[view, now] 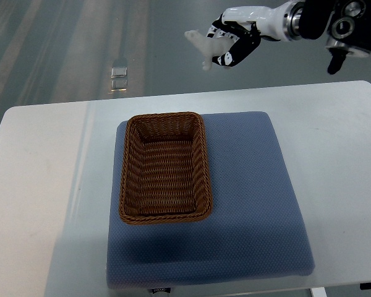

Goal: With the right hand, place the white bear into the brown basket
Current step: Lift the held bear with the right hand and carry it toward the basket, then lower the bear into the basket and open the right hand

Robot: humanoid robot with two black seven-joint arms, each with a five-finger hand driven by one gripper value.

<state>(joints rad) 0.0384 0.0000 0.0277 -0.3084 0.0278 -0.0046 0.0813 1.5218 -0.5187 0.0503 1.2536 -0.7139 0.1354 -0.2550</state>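
Note:
I should use my right gripper to drop the white bear on the far half of the brown basket's bottom (151, 161).
The brown wicker basket (127, 179) stands empty on the left half of a blue mat (247, 185). My right hand (234, 44), white and black, comes in from the top right and hangs beyond the table's far edge, to the upper right of the basket. Its fingers are curled around a small white object that looks like the white bear (200, 43), which sticks out to the left of the hand. Its shape is hard to make out. No bear lies on the table or in the basket. The left arm does not show.
The blue mat lies on a white table (43, 185). Grey floor lies beyond the far edge, with a small shiny floor plate (119, 77) on it.

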